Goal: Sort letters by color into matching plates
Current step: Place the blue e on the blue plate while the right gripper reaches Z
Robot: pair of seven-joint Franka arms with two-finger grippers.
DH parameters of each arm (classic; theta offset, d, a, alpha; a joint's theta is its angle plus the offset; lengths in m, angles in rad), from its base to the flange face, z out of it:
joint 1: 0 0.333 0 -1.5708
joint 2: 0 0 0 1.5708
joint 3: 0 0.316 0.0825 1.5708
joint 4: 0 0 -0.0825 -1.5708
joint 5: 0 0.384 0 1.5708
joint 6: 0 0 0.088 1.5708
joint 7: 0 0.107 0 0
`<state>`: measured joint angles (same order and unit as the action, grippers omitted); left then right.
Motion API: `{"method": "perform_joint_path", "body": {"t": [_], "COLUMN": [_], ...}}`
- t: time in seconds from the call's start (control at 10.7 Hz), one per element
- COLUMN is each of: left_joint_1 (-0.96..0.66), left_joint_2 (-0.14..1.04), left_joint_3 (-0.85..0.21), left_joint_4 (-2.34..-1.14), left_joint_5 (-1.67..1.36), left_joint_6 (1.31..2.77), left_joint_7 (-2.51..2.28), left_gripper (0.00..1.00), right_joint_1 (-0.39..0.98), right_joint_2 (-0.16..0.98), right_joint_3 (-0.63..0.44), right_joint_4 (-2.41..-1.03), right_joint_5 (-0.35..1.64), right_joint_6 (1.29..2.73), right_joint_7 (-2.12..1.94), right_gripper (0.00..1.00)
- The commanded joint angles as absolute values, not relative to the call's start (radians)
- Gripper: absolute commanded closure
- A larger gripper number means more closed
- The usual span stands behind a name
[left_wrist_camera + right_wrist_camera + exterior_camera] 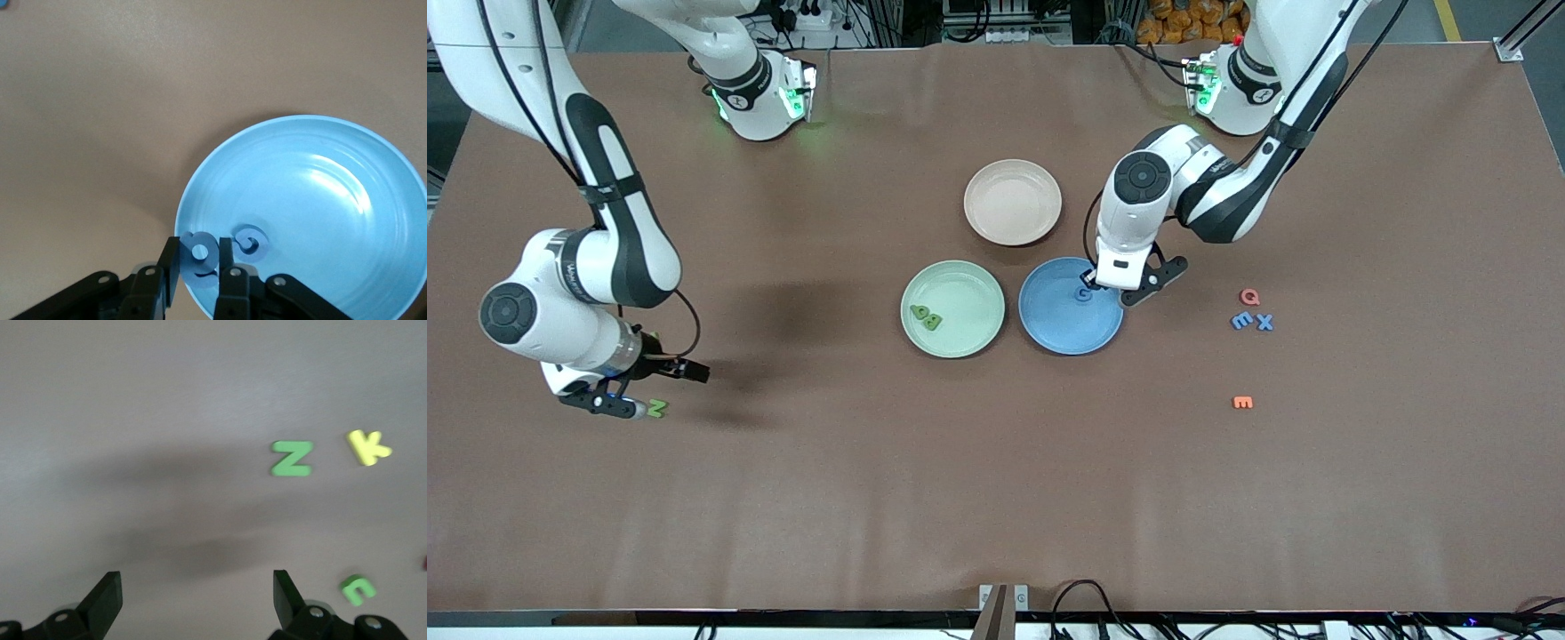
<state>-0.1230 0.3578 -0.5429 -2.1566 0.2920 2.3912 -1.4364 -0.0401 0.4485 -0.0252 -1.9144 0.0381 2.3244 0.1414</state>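
I will close my right gripper on the sides of the green Z (657,409) (292,459) next to the yellow K, because the Z belongs in the mint green plate.
My left gripper (1089,284) hangs over the rim of the blue plate (1071,333) and is shut on a blue letter (200,252). In the left wrist view another blue letter (250,241) lies in that blue plate (320,193), right beside the held one. The mint green plate (969,298) holds two green letters (925,316). My right gripper (645,388) is open and holds nothing, low over the table at the right arm's end, beside a green letter (657,408). The right wrist view shows the right gripper (197,587), a green Z (291,458), a yellow K (368,447) and a small green letter (358,588).
An empty beige-pink plate (1013,202) sits farther from the front camera than the other two plates. Toward the left arm's end lie a red Q (1250,297), a blue m (1240,321), a blue X (1264,323) and an orange m (1242,403).
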Motion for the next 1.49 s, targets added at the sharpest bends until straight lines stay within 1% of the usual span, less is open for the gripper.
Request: {"method": "perform_joint_path", "body": {"t": [0.0, 0.19, 0.37, 0.47, 0.56, 0.65, 0.75, 1.03, 1.21, 1.4], "left_joint_1": [-0.144, -0.147, -0.155, -0.155, -0.155, -0.155, -0.155, -0.146, -0.137, -0.133], "left_joint_2": [0.379, 0.391, 0.396, 0.400, 0.402, 0.402, 0.403, 0.400, 0.394, 0.391], "left_joint_3": [-0.543, -0.543, -0.543, -0.543, -0.543, -0.543, -0.543, -0.542, -0.541, -0.538], "left_joint_4": [-2.111, -2.091, -2.079, -2.076, -2.071, -2.071, -2.069, -2.071, -2.069, -2.069], "left_joint_5": [0.321, 0.321, 0.321, 0.322, 0.322, 0.322, 0.324, 0.324, 0.327, 0.327], "left_joint_6": [2.378, 2.378, 2.378, 2.378, 2.378, 2.378, 2.378, 2.375, 2.329, 2.313], "left_joint_7": [-1.479, -1.483, -1.482, -1.482, -1.482, -1.482, -1.480, -1.471, -1.433, -1.416], "left_gripper": [1.00, 1.00, 1.00, 0.81, 0.43, 0.29, 0.20, 0.20, 0.22, 0.22], "right_joint_1": [-0.101, -0.132, -0.141, -0.144, -0.146, -0.152, -0.156, -0.167, -0.179, -0.179], "right_joint_2": [0.451, 0.491, 0.538, 0.557, 0.572, 0.586, 0.603, 0.653, 0.675, 0.693], "right_joint_3": [-0.014, -0.012, -0.012, -0.012, -0.012, -0.012, -0.012, -0.012, -0.012, -0.012], "right_joint_4": [-1.950, -1.927, -1.875, -1.850, -1.829, -1.812, -1.793, -1.747, -1.744, -1.741], "right_joint_5": [0.014, -0.005, -0.005, -0.005, -0.003, -0.003, -0.003, -0.003, -0.002, -0.003], "right_joint_6": [2.390, 2.411, 2.414, 2.414, 2.414, 2.414, 2.414, 2.416, 2.457, 2.476], "right_joint_7": [0.109, 0.109, 0.110, 0.110, 0.110, 0.110, 0.110, 0.112, 0.112, 0.115], "right_gripper": [0.00, 0.00, 0.00, 0.00, 0.00, 0.00, 0.00, 0.00, 0.00, 0.00]}}
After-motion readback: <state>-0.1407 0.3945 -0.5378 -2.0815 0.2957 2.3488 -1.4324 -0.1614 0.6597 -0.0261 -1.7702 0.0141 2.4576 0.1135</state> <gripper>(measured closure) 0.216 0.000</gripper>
